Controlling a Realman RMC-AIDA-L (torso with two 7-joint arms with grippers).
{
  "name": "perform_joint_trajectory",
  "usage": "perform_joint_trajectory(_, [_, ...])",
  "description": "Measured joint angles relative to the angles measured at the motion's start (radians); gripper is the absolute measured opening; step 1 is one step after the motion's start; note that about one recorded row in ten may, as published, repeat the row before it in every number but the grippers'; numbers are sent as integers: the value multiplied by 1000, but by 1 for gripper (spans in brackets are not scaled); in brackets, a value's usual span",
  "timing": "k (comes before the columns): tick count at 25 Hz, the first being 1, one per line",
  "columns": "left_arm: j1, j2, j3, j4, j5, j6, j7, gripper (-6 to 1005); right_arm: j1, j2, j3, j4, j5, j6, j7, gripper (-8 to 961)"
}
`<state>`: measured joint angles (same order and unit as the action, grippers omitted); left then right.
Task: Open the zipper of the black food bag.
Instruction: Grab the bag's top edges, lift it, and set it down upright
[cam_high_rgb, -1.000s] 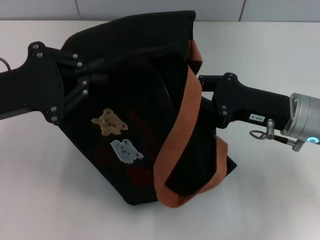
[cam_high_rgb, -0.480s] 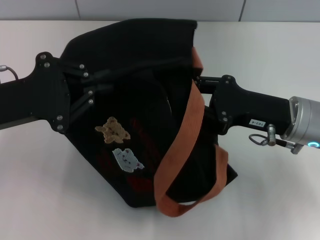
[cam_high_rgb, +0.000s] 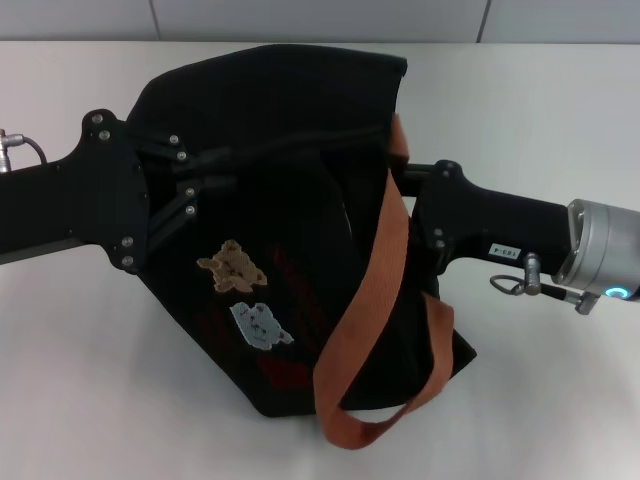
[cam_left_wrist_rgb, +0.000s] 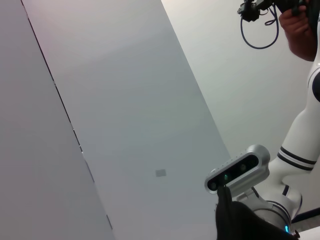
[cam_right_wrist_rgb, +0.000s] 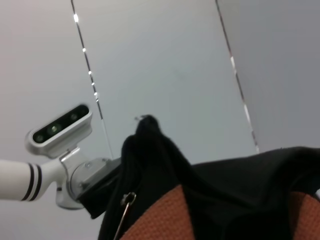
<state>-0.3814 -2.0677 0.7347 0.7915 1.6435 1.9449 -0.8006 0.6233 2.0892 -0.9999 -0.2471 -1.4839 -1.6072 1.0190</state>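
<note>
The zipper pull hangs free of my right gripper beside bunched fabric, so it should open, back off and enter by the strap's top (cam_high_rgb: 398, 138).
The black food bag (cam_high_rgb: 290, 120) rests tilted on the white table, its bear patches (cam_high_rgb: 232, 267) facing me and an orange-brown strap (cam_high_rgb: 375, 280) looping down its right side. My left gripper (cam_high_rgb: 222, 165) comes in from the left and is shut on the fabric of the bag's upper left side. From the right, my right gripper (cam_high_rgb: 402, 185) reaches into the bag's top edge behind the strap. The right wrist view shows bunched black fabric (cam_right_wrist_rgb: 160, 155) and a small silvery zipper pull (cam_right_wrist_rgb: 128, 198) hanging free. In the head view I cannot make out the zipper line.
The white table (cam_high_rgb: 560, 400) spreads around the bag, with a tiled wall (cam_high_rgb: 320, 18) behind it. The strap loop (cam_high_rgb: 350, 430) hangs close to the table's front. The left wrist view shows only wall, my right arm with its camera, a person's hand, some cables and a scrap of black fabric (cam_left_wrist_rgb: 240, 220).
My left gripper and the bag have shifted a little to the right and toward me, my right gripper a little to the left and toward me. The strap loop hangs lower and more open than before.
</note>
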Motion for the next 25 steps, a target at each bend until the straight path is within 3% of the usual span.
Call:
perform_joint_trajectory(8, [-3,1,8,0,-1,-1,0,82,11,0,-43,-5,-1,35,23,351])
perform_joint_trajectory(25, [-4,0,5,-6,-1,-3,0,83,-46,0,-27,-10,90,54,-61,95])
